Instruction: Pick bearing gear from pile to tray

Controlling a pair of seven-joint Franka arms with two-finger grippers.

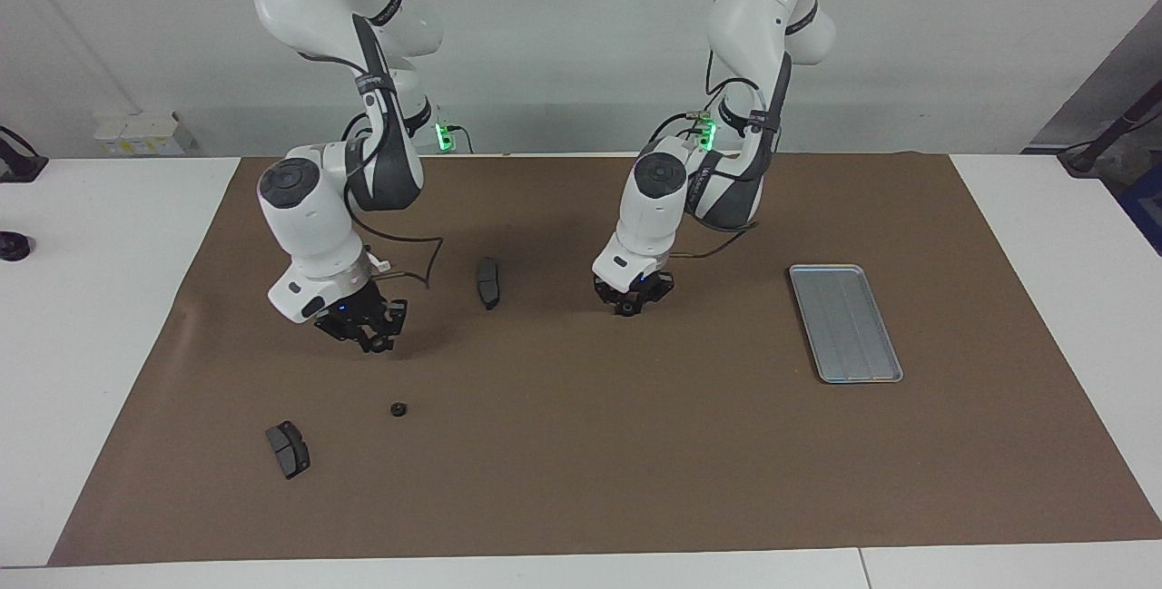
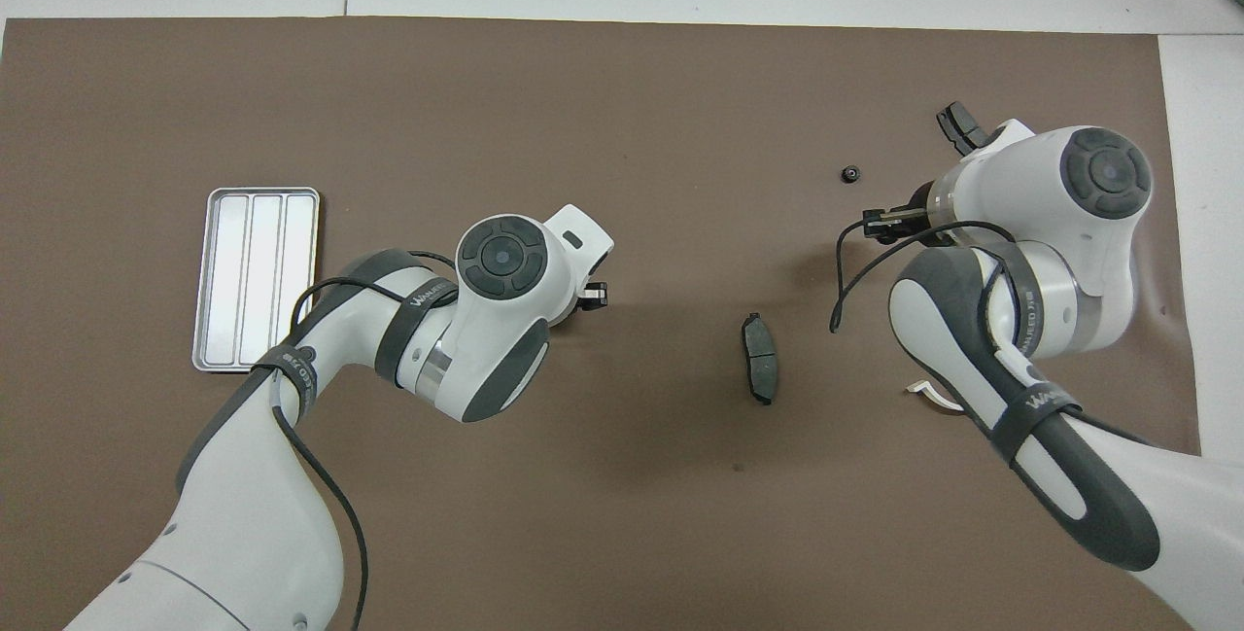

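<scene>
My left gripper is going to let go of the small black bearing gear, now down at the mat's middle, in the far half of the silver-grey tray [image 2: 243, 251].
One small black round bearing gear [image 1: 398, 408] [image 2: 850, 173] lies loose on the brown mat. My right gripper [image 1: 375, 342] [image 2: 878, 223] is low over the mat a little nearer to the robots than that gear. Its fingertips are drawn together, and what is between them is hidden. My left gripper [image 1: 626, 306] [image 2: 595, 296] is down at the mat's middle, shut on a second small black round piece [image 1: 625, 309]. The silver-grey tray [image 1: 846, 323] [image 2: 255, 278] lies toward the left arm's end of the table with nothing in it.
One dark grey brake pad [image 1: 488, 282] [image 2: 760, 357] lies between the two grippers. Another [image 1: 288, 448] [image 2: 960, 128] lies farther from the robots at the right arm's end. A small white piece [image 2: 928, 396] peeks out beside the right arm. White tabletop borders the mat.
</scene>
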